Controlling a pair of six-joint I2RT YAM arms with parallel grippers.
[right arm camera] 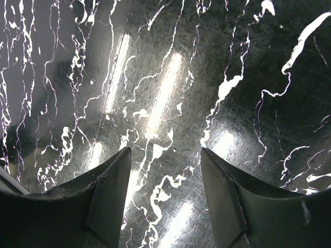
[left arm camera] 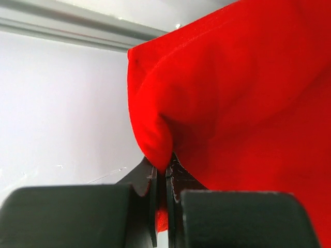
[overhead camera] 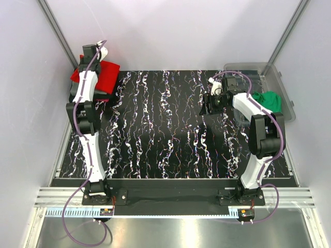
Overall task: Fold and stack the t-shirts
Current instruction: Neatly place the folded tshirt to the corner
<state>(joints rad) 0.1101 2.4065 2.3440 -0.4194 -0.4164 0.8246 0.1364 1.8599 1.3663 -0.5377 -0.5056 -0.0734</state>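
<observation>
I should let go of the red t-shirt with my left gripper so it lies flat on top of the dark cloth (overhead camera: 91, 79), close against the wall.
The bright red t-shirt (overhead camera: 106, 76) lies folded at the far left corner of the table, on top of a dark cloth (overhead camera: 102, 96). My left gripper (overhead camera: 93, 57) is over it. In the left wrist view the left gripper (left arm camera: 165, 173) is shut on a pinched fold of the red t-shirt (left arm camera: 248, 93), which hangs past the jaws. The green t-shirt (overhead camera: 267, 101) lies crumpled in a clear bin at the far right. My right gripper (overhead camera: 209, 103) is open and empty above the bare table; the right wrist view (right arm camera: 165, 155) shows only tabletop between its fingers. A grey-olive shirt shows under the red one.
The black marbled table (overhead camera: 170, 134) spans the middle. The clear plastic bin (overhead camera: 248, 68) stands at the back right corner. White walls and metal posts close in the left, back and right sides; a wall rail (left arm camera: 62, 26) is close behind the left gripper.
</observation>
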